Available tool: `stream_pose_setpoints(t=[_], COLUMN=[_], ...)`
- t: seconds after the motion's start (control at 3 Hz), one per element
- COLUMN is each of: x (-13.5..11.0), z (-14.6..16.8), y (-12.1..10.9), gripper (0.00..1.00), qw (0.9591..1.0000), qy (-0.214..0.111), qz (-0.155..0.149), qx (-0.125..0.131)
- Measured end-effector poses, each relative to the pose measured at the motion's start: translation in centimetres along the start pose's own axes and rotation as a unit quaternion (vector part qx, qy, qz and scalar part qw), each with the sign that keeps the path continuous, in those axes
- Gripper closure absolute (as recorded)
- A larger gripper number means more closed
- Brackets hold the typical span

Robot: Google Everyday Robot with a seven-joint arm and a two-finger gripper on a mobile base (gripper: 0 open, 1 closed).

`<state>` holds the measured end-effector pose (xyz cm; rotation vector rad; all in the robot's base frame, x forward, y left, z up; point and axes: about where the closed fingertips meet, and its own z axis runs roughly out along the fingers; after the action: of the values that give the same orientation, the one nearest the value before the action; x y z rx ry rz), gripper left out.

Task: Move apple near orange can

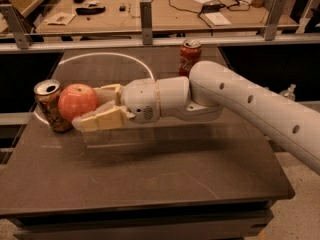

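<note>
The robot's gripper needs to release the apple on the dark table (72, 141) in front of the orange can.
The reddish-orange apple (78, 102) is held between the two cream fingers of my gripper (95, 106), above the dark table at the left. The orange can (51, 105) stands upright on the table just left of the apple, almost touching it or touching it; I cannot tell which. My white arm reaches in from the right.
A red cola can (189, 56) stands upright at the back of the dark table (150, 174), behind my arm. A metal rail (150, 43) runs along the table's far edge, with a cluttered wooden bench beyond it. The table's left edge lies near the orange can.
</note>
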<state>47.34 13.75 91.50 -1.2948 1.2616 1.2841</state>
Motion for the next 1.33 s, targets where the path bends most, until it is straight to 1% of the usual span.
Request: stream_pose_setpoints(t=[0.33,0.67,1.0,1.33], x=[1.0,3.0,4.7,5.8], z=[2.1,2.9,3.2,3.5], y=[0.3,-0.9,-1.3,-1.3], gripper=[1.0,1.0,1.0,1.0], qw=[0.9998,0.9979,0.996,0.9953], qy=[0.008,0.033,0.049,0.057], qz=[0.017,0.047,0.054,0.052], qx=[-0.007,0.029,0.051,0.059])
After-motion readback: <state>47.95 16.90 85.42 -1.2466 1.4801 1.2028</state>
